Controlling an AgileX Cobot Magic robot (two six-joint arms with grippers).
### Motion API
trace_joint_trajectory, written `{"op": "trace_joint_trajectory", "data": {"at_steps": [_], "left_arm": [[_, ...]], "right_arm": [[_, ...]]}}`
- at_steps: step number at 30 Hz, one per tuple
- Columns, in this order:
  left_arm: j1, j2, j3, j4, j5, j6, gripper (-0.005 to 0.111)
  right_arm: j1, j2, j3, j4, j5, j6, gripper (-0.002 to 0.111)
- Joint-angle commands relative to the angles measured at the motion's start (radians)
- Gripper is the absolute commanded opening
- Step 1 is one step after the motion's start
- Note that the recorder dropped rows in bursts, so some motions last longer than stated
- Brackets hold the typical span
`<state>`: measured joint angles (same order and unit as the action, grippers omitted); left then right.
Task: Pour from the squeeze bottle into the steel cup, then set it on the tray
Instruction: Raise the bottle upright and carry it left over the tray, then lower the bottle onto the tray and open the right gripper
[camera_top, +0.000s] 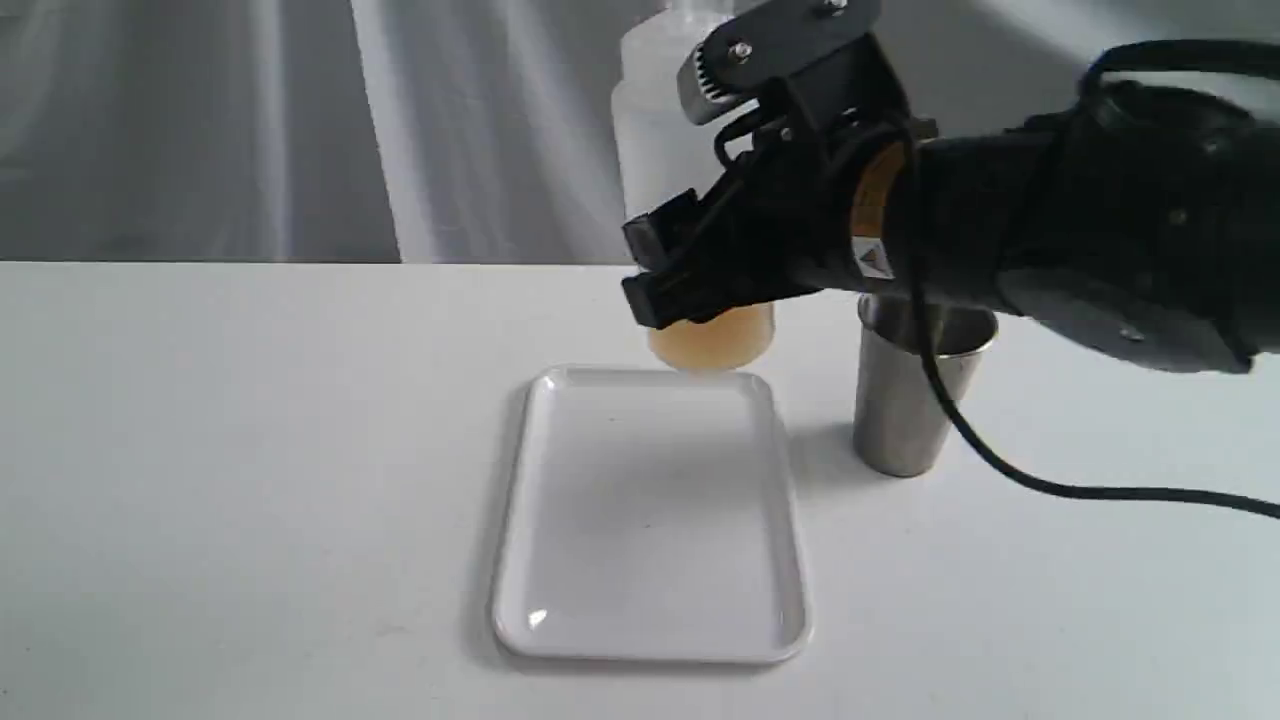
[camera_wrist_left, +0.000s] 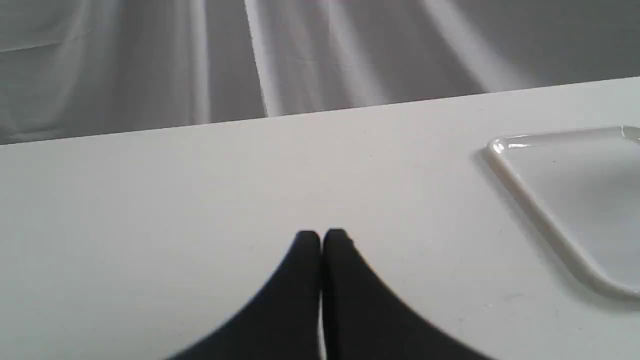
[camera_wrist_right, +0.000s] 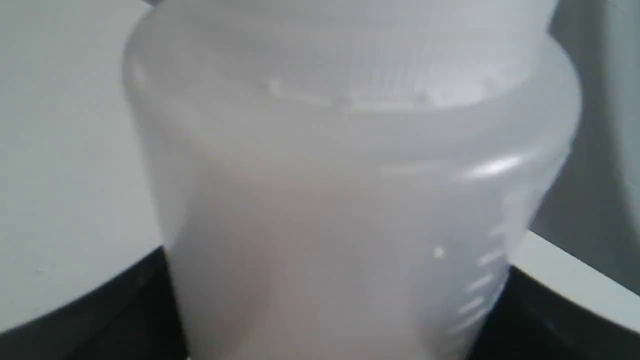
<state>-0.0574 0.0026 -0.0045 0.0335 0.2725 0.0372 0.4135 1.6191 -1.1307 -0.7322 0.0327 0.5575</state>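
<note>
My right gripper needs to release the squeeze bottle standing upright near the middle of the tray's flat bottom (camera_top: 644, 552). The bottle is now still held in the air high above the tray, so it's too early to let go.
The squeeze bottle (camera_top: 655, 130) is held upright in the air high above the tray (camera_top: 650, 520), amber liquid in its base; its nozzle is cut off by the top of the exterior view. My right gripper (camera_top: 668, 272) is shut on its lower body. The right wrist view is filled by the squeeze bottle (camera_wrist_right: 340, 200), with a dark finger (camera_wrist_right: 100, 320) on either side. The steel cup (camera_top: 900, 410) stands upright on the table just right of the tray, partly behind my right arm. My left gripper (camera_wrist_left: 321, 240) is shut on nothing above bare table, left of the tray (camera_wrist_left: 575, 190).
A black cable (camera_top: 1100, 490) from my right arm trails across the white table (camera_top: 250, 450) to the right of the cup. Grey cloth hangs behind the table's far edge.
</note>
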Motion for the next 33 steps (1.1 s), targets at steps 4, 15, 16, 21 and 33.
{"op": "trace_joint_trajectory", "data": {"at_steps": [4, 15, 16, 21, 33], "left_arm": [[-0.006, -0.003, 0.004, -0.001, -0.007, -0.003, 0.0], [-0.006, -0.003, 0.004, -0.001, -0.007, -0.003, 0.0], [-0.006, -0.003, 0.004, -0.001, -0.007, -0.003, 0.0], [-0.006, -0.003, 0.004, -0.001, -0.007, -0.003, 0.0], [-0.006, -0.003, 0.004, -0.001, -0.007, -0.003, 0.0]], "right_arm": [[-0.005, 0.107, -0.012, 0.301, -0.164, -0.277, 0.023], [-0.005, 0.266, -0.012, 0.415, -0.237, -0.3, 0.023], [-0.005, 0.275, -0.012, 0.45, -0.248, -0.309, 0.023], [-0.005, 0.296, -0.012, 0.566, -0.293, -0.381, 0.023], [-0.005, 0.357, -0.012, 0.58, -0.301, -0.416, 0.023]]}}
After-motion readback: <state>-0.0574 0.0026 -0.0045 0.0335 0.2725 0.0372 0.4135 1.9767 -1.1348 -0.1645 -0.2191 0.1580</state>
